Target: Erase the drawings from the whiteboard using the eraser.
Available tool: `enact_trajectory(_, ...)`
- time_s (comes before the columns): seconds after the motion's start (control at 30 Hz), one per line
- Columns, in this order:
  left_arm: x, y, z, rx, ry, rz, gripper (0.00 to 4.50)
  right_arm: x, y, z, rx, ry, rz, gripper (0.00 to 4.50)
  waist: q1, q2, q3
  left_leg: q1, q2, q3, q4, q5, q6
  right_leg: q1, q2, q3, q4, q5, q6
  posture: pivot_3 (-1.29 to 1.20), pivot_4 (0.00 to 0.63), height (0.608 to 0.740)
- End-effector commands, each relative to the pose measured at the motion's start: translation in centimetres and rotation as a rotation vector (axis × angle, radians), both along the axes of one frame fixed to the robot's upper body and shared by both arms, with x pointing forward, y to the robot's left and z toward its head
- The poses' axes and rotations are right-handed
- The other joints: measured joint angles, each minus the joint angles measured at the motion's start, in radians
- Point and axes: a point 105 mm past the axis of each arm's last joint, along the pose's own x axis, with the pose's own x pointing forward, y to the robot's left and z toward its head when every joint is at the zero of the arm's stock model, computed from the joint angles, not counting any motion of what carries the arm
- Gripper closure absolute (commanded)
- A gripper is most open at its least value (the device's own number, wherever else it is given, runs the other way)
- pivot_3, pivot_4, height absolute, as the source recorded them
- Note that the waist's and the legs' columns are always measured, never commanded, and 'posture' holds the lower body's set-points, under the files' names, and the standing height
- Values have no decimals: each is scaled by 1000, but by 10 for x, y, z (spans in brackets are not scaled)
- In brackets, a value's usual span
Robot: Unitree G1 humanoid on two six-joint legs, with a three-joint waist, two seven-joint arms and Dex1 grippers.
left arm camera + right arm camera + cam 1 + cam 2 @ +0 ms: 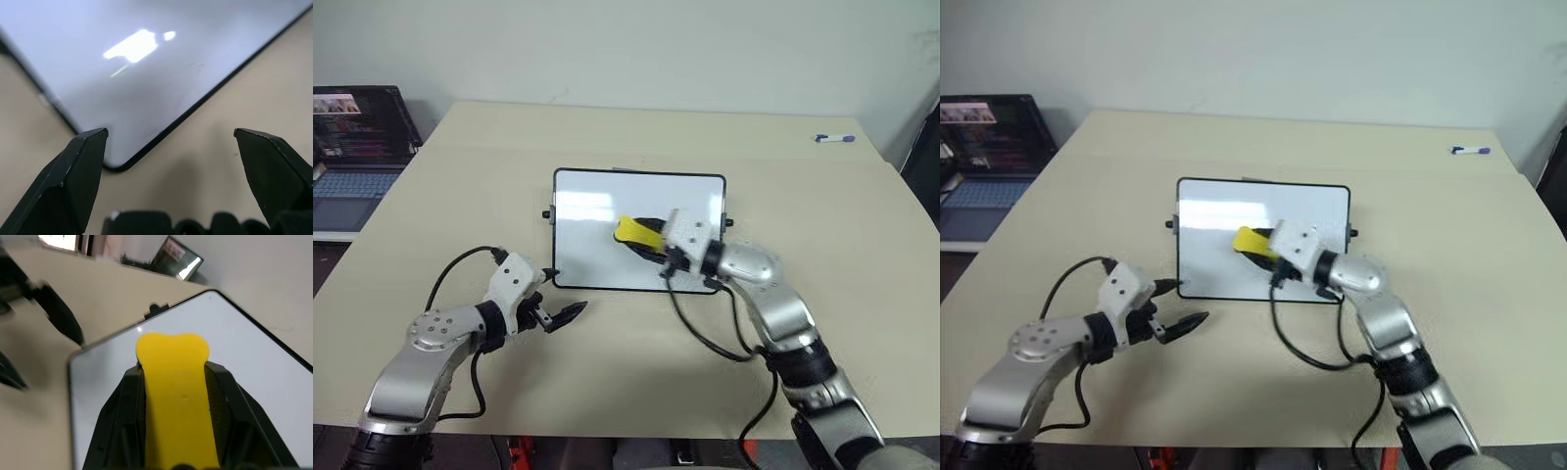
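Observation:
Next, I let go of the yellow eraser with my right gripper on the table [775, 278] beside the whiteboard's near corner on the marker's side. The eraser is held over the board's middle.
The whiteboard [597, 211], glossy white with a thin black frame, lies flat in the middle of the beige table [803, 196]. My right gripper [643, 241] is shut on the yellow eraser [634, 232] and holds it over the board's middle; the eraser [173, 382] sits clamped between the black fingers [117, 411]. My left gripper [563, 315] hovers open just off the board's near left corner [117, 164], its fingertips wide apart. The drawings are out of view: the board's visible surface looks plain white, and part of it is hidden behind my right gripper.
A white marker with a purple cap [834, 138] lies at the table's far right. An open laptop [357, 147] stands on a lower surface beyond the table's left edge. Black cables [705, 338] trail from both wrists over the table's near part.

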Motion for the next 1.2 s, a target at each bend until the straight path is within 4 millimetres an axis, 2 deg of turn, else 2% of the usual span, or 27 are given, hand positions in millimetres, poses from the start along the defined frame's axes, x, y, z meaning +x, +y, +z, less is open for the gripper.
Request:
enact_trajectory(0.03, -4, -23, 12, 16, -27, -125, 0, -15, -40, 19, 121, 40, -137, 3200, 3, 1, 1, 0, 0, 0, 0, 0, 0, 0, 0, 0, 0, 0, 0, 0, 150, 740)
enact_trajectory(0.13, 0, -38, 19, 5, -37, -196, 0, -18, -74, 13, 142, 124, -330, 3200, 4, 2, 1, 0, -1, 0, 2, 0, 0, 0, 0, 0, 2, 0, 0, 0, 150, 740)
enact_trajectory(0.23, 12, -69, 29, -27, -61, -285, 0, -17, -131, -6, 171, 222, -636, 3200, 14, 2, 1, 3, -1, -1, 2, 1, 0, 2, 1, 0, 2, 0, 1, 0, 150, 740)
enact_trajectory(0.43, 25, -118, 33, -47, -54, -462, 0, -17, -169, -41, 115, 319, -912, 3200, 10, 3, 2, 3, -2, 1, 2, 1, 0, 3, 3, 3, 2, -4, 6, 0, 150, 740)
enact_trajectory(0.5, 25, -135, 32, -36, -34, -538, 0, -13, -176, -50, 102, 341, -996, 3200, 8, 3, 2, 3, -2, 1, 2, 1, 0, 2, 4, 3, 2, -4, 6, 0, 150, 740)
enact_trajectory(0.6, 23, -160, 31, 10, -28, -664, 0, -7, -175, -59, 119, 395, -1033, 3200, 8, 3, 2, 2, -2, 1, 2, 1, 0, 2, 4, 3, 2, -4, 6, 0, 150, 740)
enact_trajectory(0.77, 20, -188, 36, 53, -62, -802, 0, -1, -178, -73, 150, 464, -1095, 3200, 8, 3, 2, 1, -3, 1, 2, 1, 0, 2, 8, 3, 2, -4, 6, 0, 150, 740)
enact_trajectory(0.97, 23, -204, 42, 67, -91, -851, 0, 5, -183, -78, 153, 484, -1130, 3200, 11, 3, 2, 0, -4, 1, 2, 1, 0, 1, 8, 3, 2, -4, 6, 0, 150, 740)
enact_trajectory(1.2, 30, -199, 39, 61, -97, -805, 0, 12, -186, -80, 166, 487, -1154, 827, 10, 4, 1, 0, -3, 0, 2, 1, 0, 1, 8, 3, 2, -4, 6, 0, 150, 740)
